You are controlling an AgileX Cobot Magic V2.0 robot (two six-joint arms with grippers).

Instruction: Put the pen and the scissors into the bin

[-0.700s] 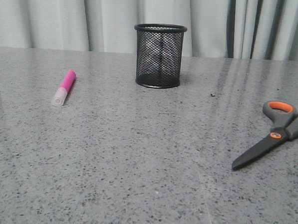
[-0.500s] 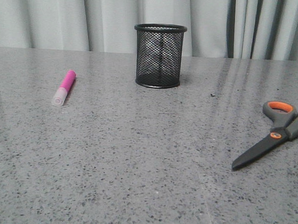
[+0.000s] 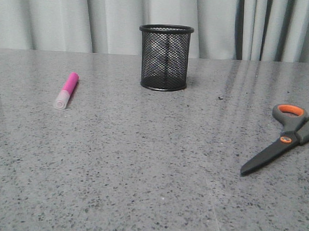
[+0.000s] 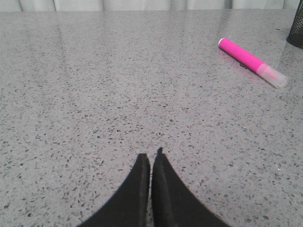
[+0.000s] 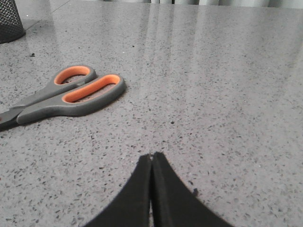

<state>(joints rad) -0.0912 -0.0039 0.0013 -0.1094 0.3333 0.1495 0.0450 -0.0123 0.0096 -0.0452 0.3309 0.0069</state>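
The robot's left gripper should close around the middle (image 3: 67, 90) (image 4: 252, 61) of the pink pen, because the pen should go into the black mesh bin.
The pink pen (image 3: 66, 90) with a whitish cap lies flat on the grey speckled table at the left; it also shows in the left wrist view (image 4: 252, 62). The scissors (image 3: 285, 136), dark grey with orange-lined loops, lie flat at the right edge, blades closed; their handles show in the right wrist view (image 5: 66, 97). The black mesh bin (image 3: 165, 57) stands upright at the back centre, empty as far as I can see. My left gripper (image 4: 151, 158) is shut and empty, low over the table, well short of the pen. My right gripper (image 5: 151, 156) is shut and empty, beside the scissors' handles.
A pale curtain (image 3: 56, 17) hangs behind the table's far edge. The bin's edge shows in the corner of the left wrist view (image 4: 296, 28) and of the right wrist view (image 5: 9, 21). Neither arm shows in the front view.
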